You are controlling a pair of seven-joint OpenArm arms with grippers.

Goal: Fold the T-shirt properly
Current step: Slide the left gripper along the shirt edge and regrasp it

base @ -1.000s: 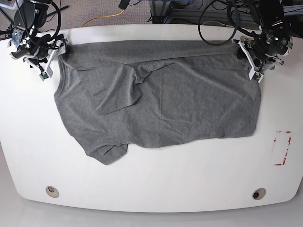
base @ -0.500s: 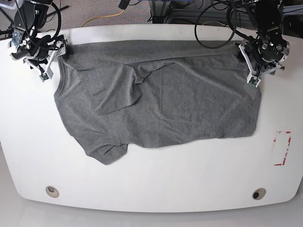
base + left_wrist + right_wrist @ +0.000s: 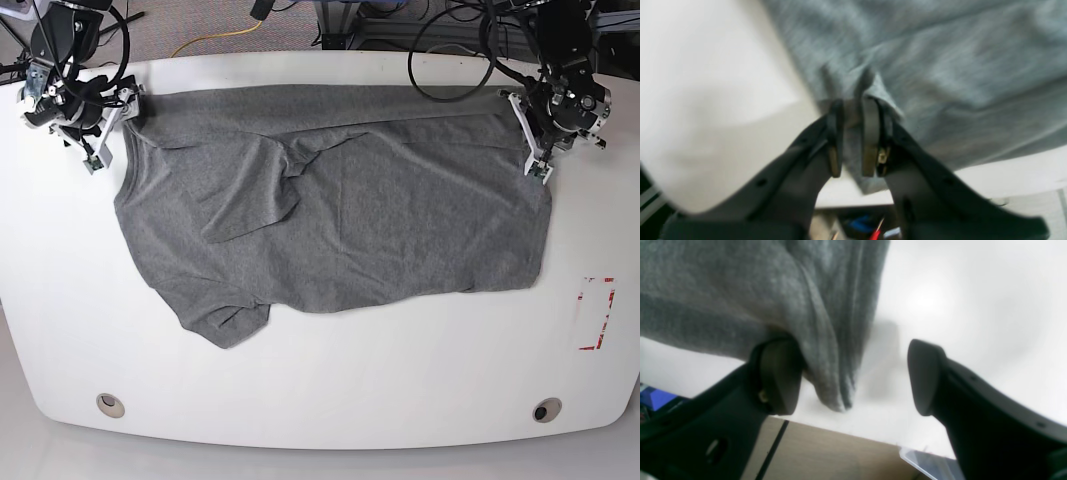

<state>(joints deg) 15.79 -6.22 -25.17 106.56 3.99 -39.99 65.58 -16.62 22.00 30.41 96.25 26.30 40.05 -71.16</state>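
My left gripper should open, grab the folded layer's edge (image 3: 838, 77) and pull that edge out, because it is pinching a bunched crease at the corner of the T-shirt.
The heather-grey T-shirt (image 3: 340, 210) lies spread and creased on the white table (image 3: 400, 380), with one sleeve folded over its middle. My left gripper (image 3: 536, 160) is at the shirt's far right corner. In the left wrist view it (image 3: 851, 106) is shut on a pinched fold of the shirt (image 3: 940, 66). My right gripper (image 3: 105, 135) is at the shirt's far left corner. In the right wrist view it (image 3: 851, 353) is open, and the shirt's bunched edge (image 3: 723, 300) hangs between the jaws, against one finger (image 3: 780, 373).
A red-marked rectangle (image 3: 597, 312) sits near the table's right edge. Two round holes (image 3: 111, 405) (image 3: 546, 410) lie near the front edge. Cables and arm bases crowd the back edge. The table's far edge shows just behind both grippers in the wrist views.
The left arm has turned slightly and drawn in at the shirt's right corner. The right arm has shifted very little. The shirt lies as before.
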